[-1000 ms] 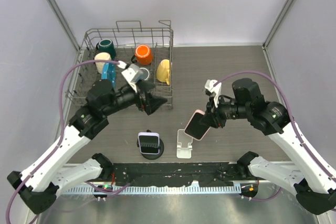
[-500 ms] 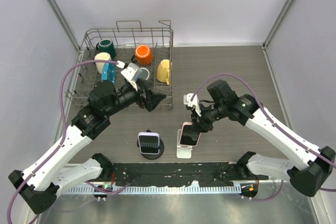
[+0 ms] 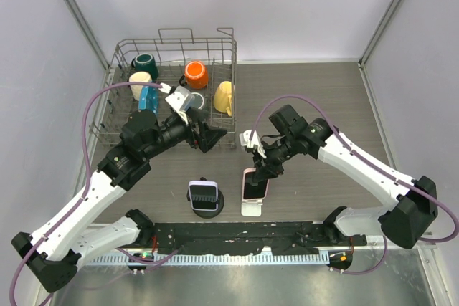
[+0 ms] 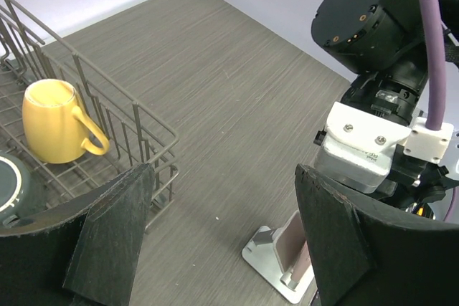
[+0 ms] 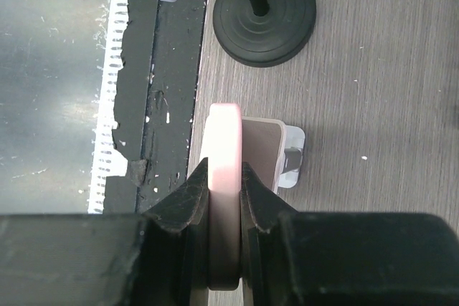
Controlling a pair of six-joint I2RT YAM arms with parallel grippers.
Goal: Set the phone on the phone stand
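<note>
The robot's right gripper needs to lower the pink-cased phone, now hanging upright over the stand, and lean it back against the backplate of the silver phone stand (image 3: 252,183) (image 5: 259,150) before letting go.
My right gripper (image 3: 259,171) is shut on the pink-cased phone (image 3: 254,185), pinching its thin edge (image 5: 224,152) between both fingers. The phone hangs upright directly over the silver phone stand (image 3: 251,208), its back close to the stand's backplate (image 5: 259,150). I cannot tell whether its lower end rests on the stand's lip. In the left wrist view the stand (image 4: 267,261) and a sliver of the phone (image 4: 301,266) show low between the fingers. My left gripper (image 3: 210,138) is open and holds nothing, hovering by the front right corner of the dish rack.
A wire dish rack (image 3: 233,69) at the back left holds several mugs, among them a yellow one (image 4: 54,121). Left of the silver stand, a black round stand (image 3: 206,209) carries another phone (image 3: 203,193). The table's dark front rail runs just in front of the stands.
The right arm swung left and down, carrying the phone from right of the silver stand to directly over it. The left arm has hardly moved.
</note>
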